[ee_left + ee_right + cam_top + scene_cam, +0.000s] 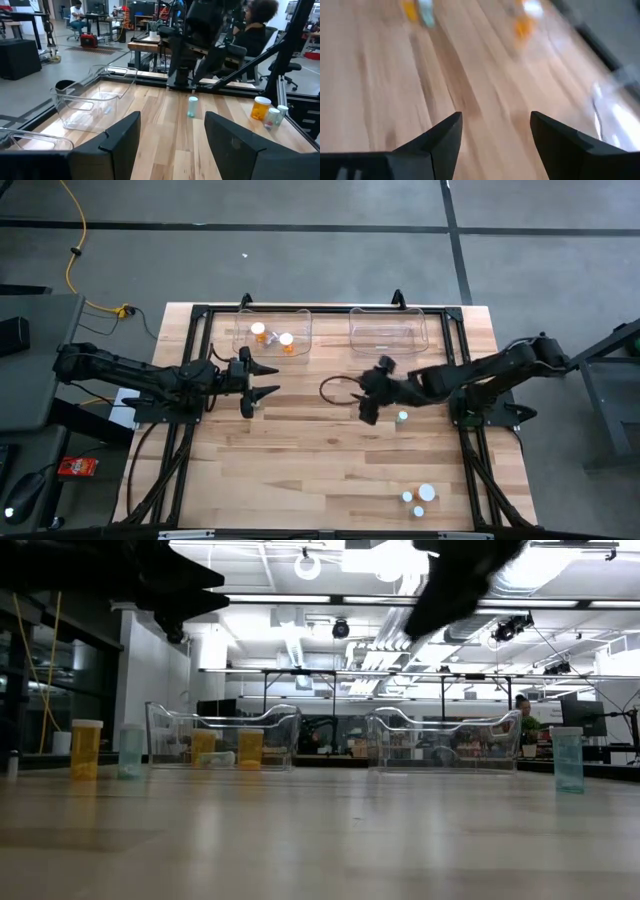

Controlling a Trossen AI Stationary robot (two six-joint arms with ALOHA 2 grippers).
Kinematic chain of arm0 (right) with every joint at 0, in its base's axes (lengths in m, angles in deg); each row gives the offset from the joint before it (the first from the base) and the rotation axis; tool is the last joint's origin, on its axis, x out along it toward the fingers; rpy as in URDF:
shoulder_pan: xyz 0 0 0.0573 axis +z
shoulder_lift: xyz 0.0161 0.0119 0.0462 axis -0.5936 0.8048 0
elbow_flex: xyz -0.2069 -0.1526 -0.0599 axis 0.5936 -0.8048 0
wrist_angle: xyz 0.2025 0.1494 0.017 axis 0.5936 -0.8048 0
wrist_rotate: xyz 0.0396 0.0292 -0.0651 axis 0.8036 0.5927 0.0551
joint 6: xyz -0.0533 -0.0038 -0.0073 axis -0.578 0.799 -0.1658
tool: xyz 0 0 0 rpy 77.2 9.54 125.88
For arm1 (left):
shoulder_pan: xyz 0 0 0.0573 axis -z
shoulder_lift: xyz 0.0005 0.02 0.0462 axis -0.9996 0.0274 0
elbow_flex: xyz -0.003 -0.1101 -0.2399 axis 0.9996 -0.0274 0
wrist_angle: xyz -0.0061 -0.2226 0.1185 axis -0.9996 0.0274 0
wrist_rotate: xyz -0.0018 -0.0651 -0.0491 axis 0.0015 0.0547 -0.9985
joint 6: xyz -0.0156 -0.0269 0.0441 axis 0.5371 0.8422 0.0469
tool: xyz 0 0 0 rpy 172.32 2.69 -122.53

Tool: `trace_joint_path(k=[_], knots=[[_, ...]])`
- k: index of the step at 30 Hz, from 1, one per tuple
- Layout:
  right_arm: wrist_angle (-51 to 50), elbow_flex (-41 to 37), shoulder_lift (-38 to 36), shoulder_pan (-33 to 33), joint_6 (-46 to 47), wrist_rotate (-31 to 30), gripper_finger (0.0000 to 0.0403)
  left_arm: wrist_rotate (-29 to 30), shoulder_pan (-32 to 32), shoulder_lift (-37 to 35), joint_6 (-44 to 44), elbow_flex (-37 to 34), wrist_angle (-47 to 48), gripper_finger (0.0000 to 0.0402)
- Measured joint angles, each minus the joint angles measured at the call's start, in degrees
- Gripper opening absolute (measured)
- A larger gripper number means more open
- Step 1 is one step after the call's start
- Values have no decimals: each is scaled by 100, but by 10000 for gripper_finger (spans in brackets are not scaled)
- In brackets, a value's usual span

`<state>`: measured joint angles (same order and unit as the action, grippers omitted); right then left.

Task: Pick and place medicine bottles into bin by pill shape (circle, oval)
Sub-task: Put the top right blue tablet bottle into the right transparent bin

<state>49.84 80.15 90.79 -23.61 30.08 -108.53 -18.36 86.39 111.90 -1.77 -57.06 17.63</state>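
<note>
The cap [402,415] of the pale teal bottle, alone in the middle of the table on the near side of my right gripper, should be grabbed next by that gripper.
Several medicine bottles stand about. Two orange ones [272,336] are inside the far left clear bin [240,332]. A pale teal bottle [402,417] stands alone mid-table, just near-side of my right gripper [363,394]. An orange and a teal one [86,748] stand beside my left gripper, largely hidden by it from above. Three more bottles [420,495] cluster at the near right corner. My left gripper [276,379] hovers open and level, pointing right. My right gripper [495,125] is open, slanting down toward the left, above bare wood.
The far right clear bin [388,330] shows nothing in it. A dark loop of cable [338,388] sticks out in the air between the two grippers. A black frame [200,315] runs round the table's sides. A person sits beyond the table's right side [255,25].
</note>
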Motion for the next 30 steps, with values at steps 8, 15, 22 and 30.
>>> trace_joint_path(k=[8,15,22,30], knots=[[-2386,-239,0,1026,3097,-248,228,-23,0,1,195,0,-18,209],[-2789,-546,0,1575,4543,597,228,-33,-2,1,214,0,-24,209],[-2827,-549,0,1739,5046,661,228,-35,-2,1,214,0,-22,209],[-3008,-549,0,1735,5455,428,228,-35,-2,1,212,0,-22,209]])
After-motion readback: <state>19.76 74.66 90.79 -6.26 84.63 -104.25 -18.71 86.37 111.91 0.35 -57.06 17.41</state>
